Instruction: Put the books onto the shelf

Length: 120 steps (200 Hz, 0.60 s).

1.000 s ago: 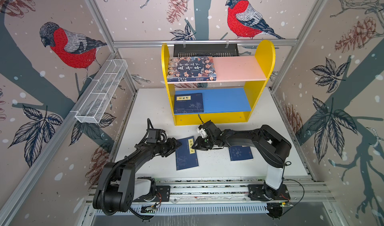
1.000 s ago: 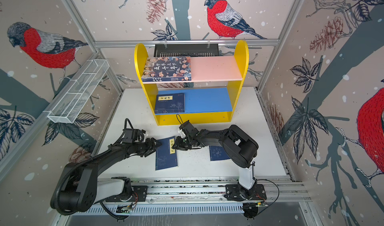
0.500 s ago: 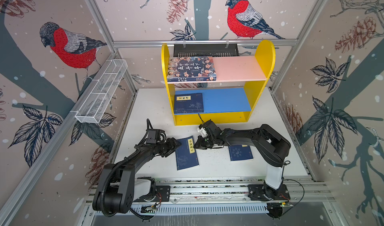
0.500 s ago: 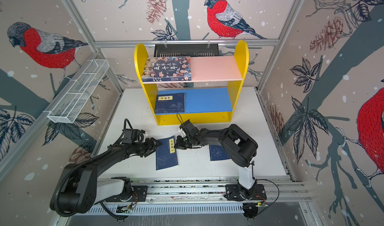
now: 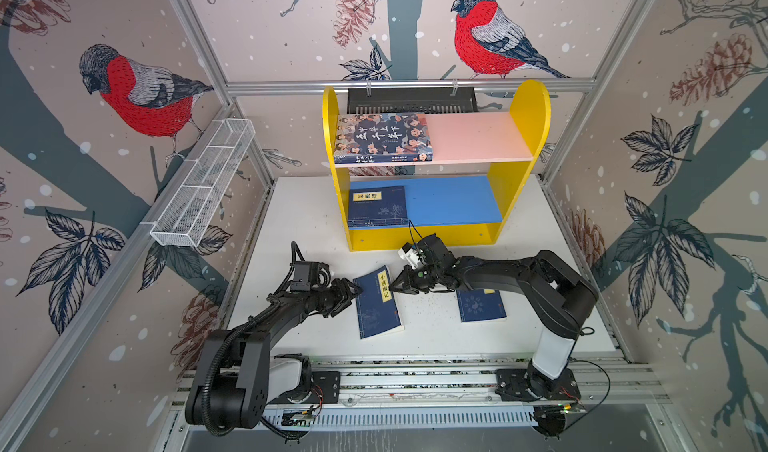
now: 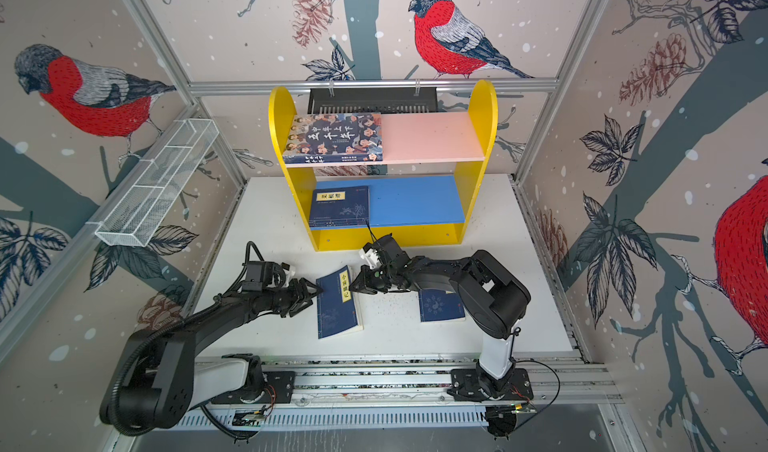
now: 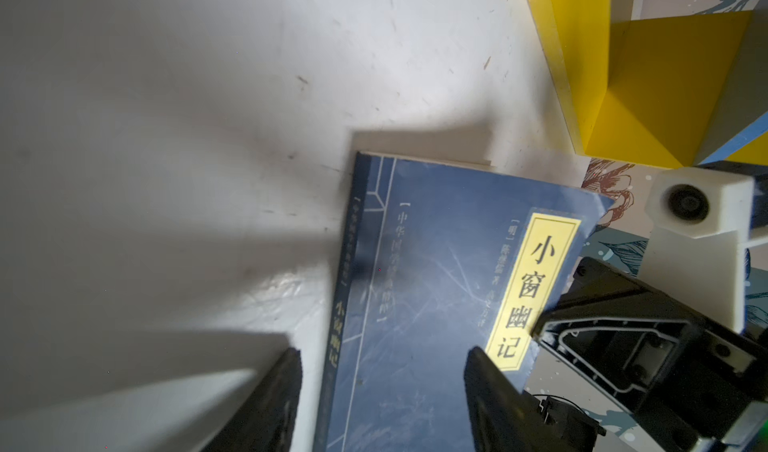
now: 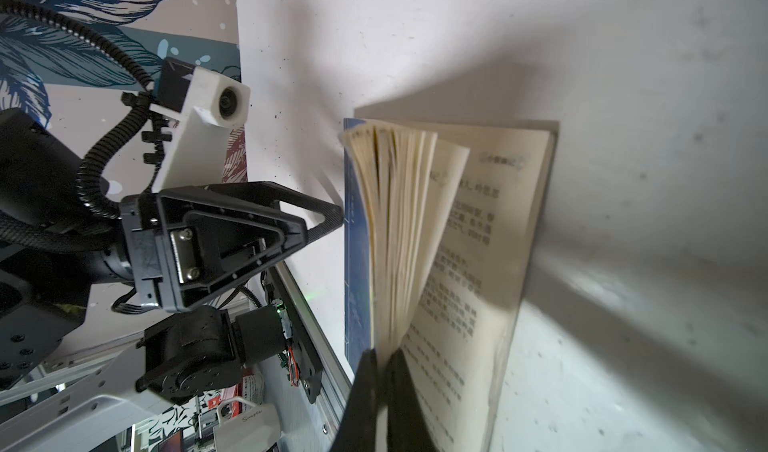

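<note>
My right gripper is holding only the cover and some pages. I should let them go and pick up the closed book by its spine (image 5: 358,308) with my left gripper.
A navy book (image 5: 377,302) with a yellow label lies on the white table (image 5: 307,221) between both grippers. My right gripper (image 5: 392,288) is shut on its cover and a sheaf of pages at the open edge (image 8: 384,352), and the book (image 8: 457,242) gapes open with that side lifted. My left gripper (image 5: 357,292) stands open at the spine side (image 7: 382,352), one finger over the table and one over the cover (image 7: 436,283). Another navy book (image 5: 482,304) lies partly under the right arm. The yellow shelf (image 5: 532,109) holds a cartoon-cover book (image 5: 382,138) on its pink board and a navy book (image 5: 377,205) on its blue board.
A white wire-mesh basket (image 5: 203,188) hangs on the left wall frame. A black slotted tray (image 5: 411,101) hangs behind the shelf. The shelf's yellow front panel (image 5: 415,238) stands just behind the right wrist. The arms' base rail (image 5: 415,383) runs along the table's front edge.
The right gripper's jaws have shut on the book's open edge and that edge has risen a little. The left jaws have narrowed slightly; that arm has hardly moved.
</note>
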{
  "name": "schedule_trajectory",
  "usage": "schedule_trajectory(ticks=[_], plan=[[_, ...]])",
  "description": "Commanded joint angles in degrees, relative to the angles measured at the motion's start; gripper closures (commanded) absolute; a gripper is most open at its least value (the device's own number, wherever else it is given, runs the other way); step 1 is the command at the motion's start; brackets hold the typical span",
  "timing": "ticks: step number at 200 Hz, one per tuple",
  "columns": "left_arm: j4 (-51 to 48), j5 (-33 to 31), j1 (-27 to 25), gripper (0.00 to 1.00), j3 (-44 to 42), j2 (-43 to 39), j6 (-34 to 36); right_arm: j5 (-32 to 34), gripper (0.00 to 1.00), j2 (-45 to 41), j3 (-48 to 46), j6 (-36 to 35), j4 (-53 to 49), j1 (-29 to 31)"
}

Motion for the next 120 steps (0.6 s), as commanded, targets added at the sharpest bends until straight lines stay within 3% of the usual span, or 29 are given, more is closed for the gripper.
schedule_trajectory(ticks=[1, 33, 78, 120], plan=[[3.9, 3.0, -1.0, 0.37, -0.6, 0.9, -1.3, -2.0, 1.00, 0.9, 1.1, -1.0, 0.0, 0.0], [4.5, 2.5, -1.8, 0.39, -0.6, 2.7, -1.4, 0.6, 0.94, 2.1, 2.7, -2.9, -4.6, 0.0], [6.9, 3.0, -1.8, 0.48, -1.0, 2.4, -2.8, 2.3, 0.71, 3.1, 3.5, -3.8, -6.2, 0.2], [9.6, 5.3, -1.8, 0.52, -1.5, 2.0, -5.3, 2.2, 0.70, 3.5, 4.3, -4.4, -6.3, 0.5]])
